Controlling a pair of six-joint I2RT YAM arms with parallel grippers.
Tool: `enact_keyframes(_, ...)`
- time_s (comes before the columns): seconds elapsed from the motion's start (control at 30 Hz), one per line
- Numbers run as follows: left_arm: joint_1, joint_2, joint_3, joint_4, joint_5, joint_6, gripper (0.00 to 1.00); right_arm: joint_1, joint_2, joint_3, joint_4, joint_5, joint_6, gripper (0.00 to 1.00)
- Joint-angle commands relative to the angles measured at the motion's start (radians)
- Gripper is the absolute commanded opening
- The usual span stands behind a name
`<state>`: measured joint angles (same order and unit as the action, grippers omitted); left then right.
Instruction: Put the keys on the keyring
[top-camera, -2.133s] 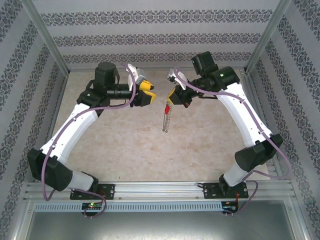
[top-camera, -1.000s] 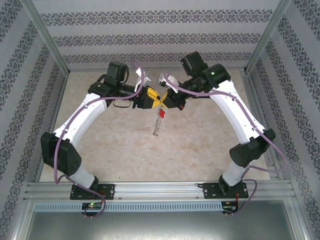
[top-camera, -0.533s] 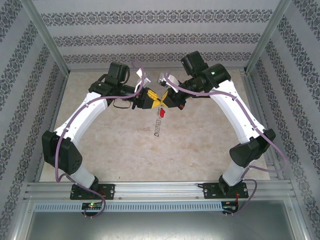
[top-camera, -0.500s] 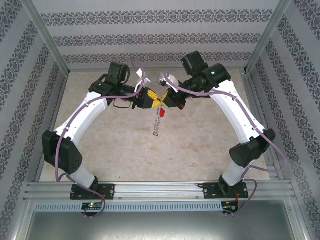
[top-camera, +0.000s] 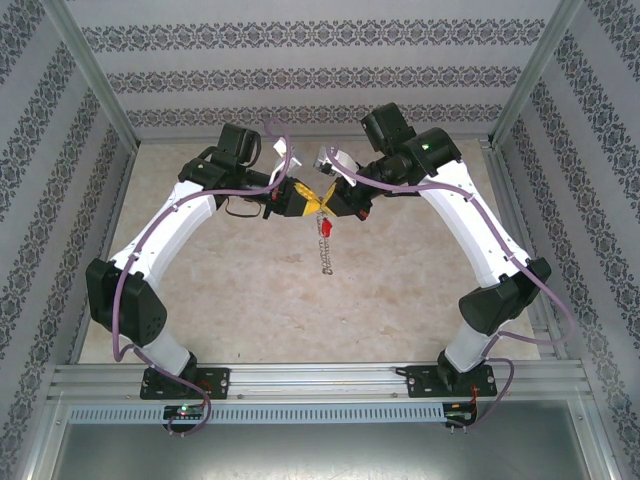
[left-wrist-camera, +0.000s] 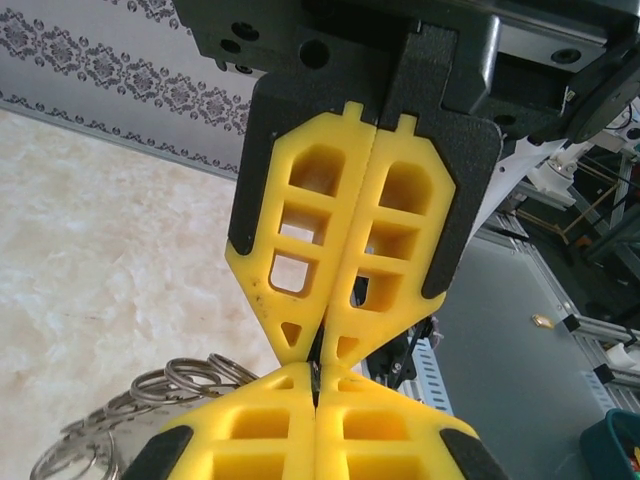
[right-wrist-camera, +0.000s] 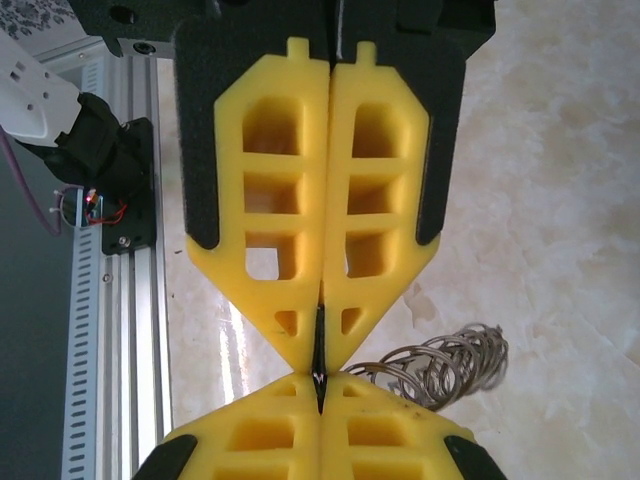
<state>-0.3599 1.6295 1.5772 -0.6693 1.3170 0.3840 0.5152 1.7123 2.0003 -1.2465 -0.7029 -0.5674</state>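
Note:
Next, my right gripper opens, backs off and takes the key (top-camera: 326, 228) below my left gripper, as both grippers pinch the same spot above the dangling red-headed key.
Over the middle of the table my left gripper (top-camera: 312, 200) and my right gripper (top-camera: 324, 200) meet tip to tip, both shut on one thin dark sliver of metal (right-wrist-camera: 318, 345). That sliver looks like part of the keyring, seen edge on. The keyring (top-camera: 325, 252) hangs below them as a silvery bunch of small rings. The red-headed key (top-camera: 327, 228) dangles near its top. In the left wrist view my left gripper (left-wrist-camera: 316, 372) points at the right one's fingers (left-wrist-camera: 300, 270), with rings (left-wrist-camera: 175, 382) at lower left. In the right wrist view my right gripper (right-wrist-camera: 318, 382) faces the left fingers (right-wrist-camera: 375, 250), with rings (right-wrist-camera: 450, 365) beside them.
The marble-look tabletop (top-camera: 250, 290) lies well below the hanging rings. Patterned walls (top-camera: 320, 80) close in the back and sides. An aluminium rail (top-camera: 320, 380) with both arm bases runs along the near edge. Metal posts (top-camera: 95, 85) stand at the corners.
My left arm has come in from the left, and its jaws have shut against the right gripper's tips. The hanging keyring has moved slightly left. The right gripper has stayed shut.

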Motion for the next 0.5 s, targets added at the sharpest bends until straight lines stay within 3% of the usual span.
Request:
enact_keyframes(0.0, -0.016, 0.015, 0.025, -0.062, 0.038, 0.046, 0.15, 0.017, 0.005, 0.025, 0.058, -0.032, 0.014, 0.0)
enact_keyframes(0.13, -0.017, 0.017, 0.026, -0.076, 0.039, 0.055, 0.2, 0.017, 0.007, 0.026, 0.061, -0.029, 0.015, 0.0)
enact_keyframes(0.3, -0.018, 0.016, 0.026, -0.068, 0.032, 0.053, 0.0, 0.02, 0.006, 0.025, 0.067, -0.03, 0.018, 0.0)
enact_keyframes(0.47, -0.023, 0.01, 0.011, -0.025, 0.008, 0.03, 0.0, 0.022, 0.004, 0.026, 0.085, -0.024, 0.031, 0.0)
